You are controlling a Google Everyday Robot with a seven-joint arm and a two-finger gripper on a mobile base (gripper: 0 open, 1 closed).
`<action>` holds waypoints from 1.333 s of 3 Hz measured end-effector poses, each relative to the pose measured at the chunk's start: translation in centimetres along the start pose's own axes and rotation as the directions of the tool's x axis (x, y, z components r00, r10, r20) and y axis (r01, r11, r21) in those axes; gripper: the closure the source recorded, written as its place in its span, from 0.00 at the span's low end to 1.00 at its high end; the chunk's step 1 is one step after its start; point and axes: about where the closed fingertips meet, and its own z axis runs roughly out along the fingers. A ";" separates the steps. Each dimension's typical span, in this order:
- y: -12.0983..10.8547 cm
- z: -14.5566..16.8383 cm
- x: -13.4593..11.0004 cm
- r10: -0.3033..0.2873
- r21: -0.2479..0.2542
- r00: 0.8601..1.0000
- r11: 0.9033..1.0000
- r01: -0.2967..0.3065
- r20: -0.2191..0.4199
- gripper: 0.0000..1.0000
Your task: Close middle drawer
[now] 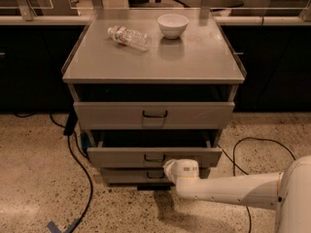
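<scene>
I will let go of the middle drawer, which is partly pulled out now, pushed into the cabinet [154, 148], between the top drawer and the bottom drawer.
The middle drawer [121, 157] is a shallow grey metal drawer with a small dark loop handle [154, 158]. It stands partly pulled out of the cabinet [77, 72], showing a dark gap behind its front. My gripper [172, 168] is at the end of my white arm [228, 191], which reaches in from the lower right. It sits at the lower edge of the middle drawer's front, just right of the handle.
The top drawer [112, 114] is shut. The bottom drawer [126, 176] sits near the floor. A plastic bottle [129, 37] lies on the cabinet top and a white bowl [173, 25] stands there. Black cables [80, 178] run on the floor at left and at right [243, 144].
</scene>
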 end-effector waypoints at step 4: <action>-4.8 2.4 1.8 -0.048 0.056 0.999 0.997 0.049 -0.017 1.00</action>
